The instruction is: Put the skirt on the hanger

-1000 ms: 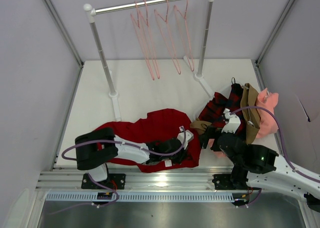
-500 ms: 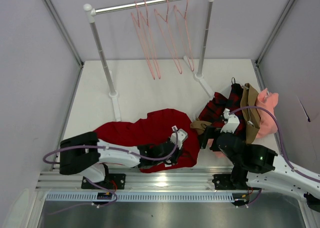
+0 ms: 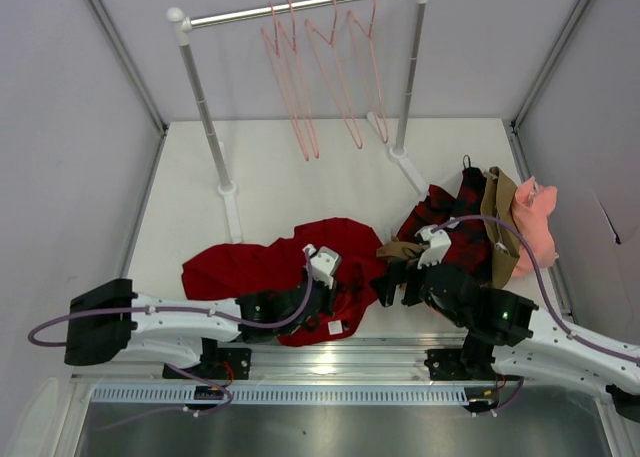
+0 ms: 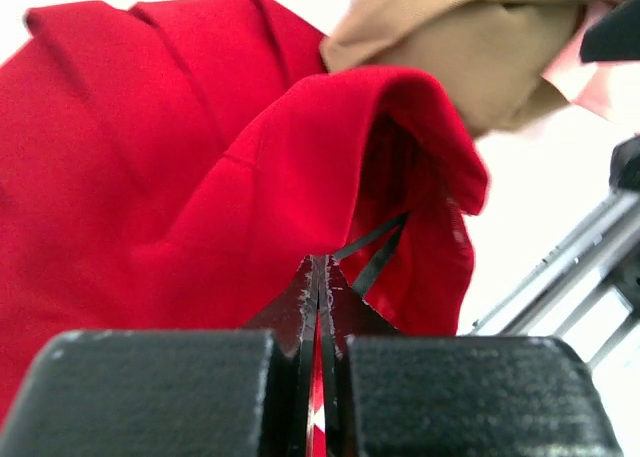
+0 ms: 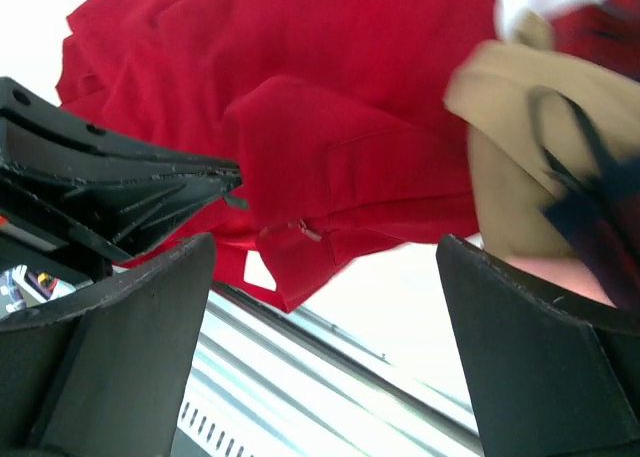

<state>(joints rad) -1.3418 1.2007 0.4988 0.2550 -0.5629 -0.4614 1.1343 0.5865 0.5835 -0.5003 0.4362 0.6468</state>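
Note:
My right gripper is to go next to the deep-red skirt's front corner (image 5: 290, 294), beside the white tag near the metal rail, and close there.
The deep-red skirt (image 3: 240, 267) lies crumpled on the white table near the front edge. My left gripper (image 3: 318, 299) is shut on a fold of it. In the left wrist view the jaws (image 4: 320, 269) meet with red cloth pinched between them, and the skirt (image 4: 180, 157) rises from them in a lifted fold. My right gripper (image 3: 397, 289) is open just right of the skirt's edge. Its wrist view shows the skirt (image 5: 330, 127) beyond the wide fingers (image 5: 325, 267), with nothing between them. Several pink wire hangers (image 3: 340, 77) hang on the rail at the back.
A red-and-black plaid garment (image 3: 450, 217), a tan one (image 3: 500, 222) and a pink one (image 3: 535, 222) are piled at the right. The rack's poles (image 3: 205, 107) stand on feet on the table. A metal rail (image 3: 330, 362) runs along the front edge.
My left arm has drawn back to the left, dragging the skirt's right part with it and bunching it. The right gripper has moved left toward the skirt's edge.

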